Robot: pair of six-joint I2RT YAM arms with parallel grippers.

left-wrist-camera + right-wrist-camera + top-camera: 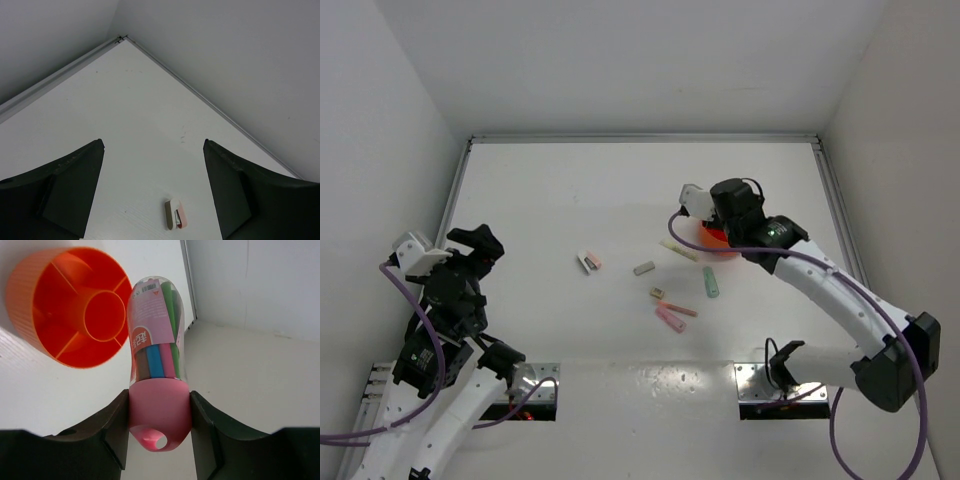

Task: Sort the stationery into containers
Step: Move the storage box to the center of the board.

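I should use my right gripper to set the chunky tube down in the middle ring of the orange divided bowl [730, 213] [105, 316].
My right gripper [159, 425] is shut on the pink cap of a chunky tube [156, 335], whose clear body holds coloured pens. It holds the tube just right of the round orange divided bowl [65, 305]. In the top view that gripper [718, 222] hangs over the bowl [716, 240] and hides most of it. Loose on the table lie a pale-yellow stick [678, 250], a mint-green stick [710, 282], a grey block [643, 268], a tan block [658, 293], two pink sticks [672, 314] and a white-pink block [588, 261]. My left gripper [478, 245] is open and empty, with the white-pink block [175, 214] on the table ahead of it.
White walls enclose the table, with a metal rail [640, 138] along the far edge and another down the right side [840, 210]. The far left corner [121, 38] lies ahead of my left gripper [152, 145]. Both arm bases sit at the near edge.
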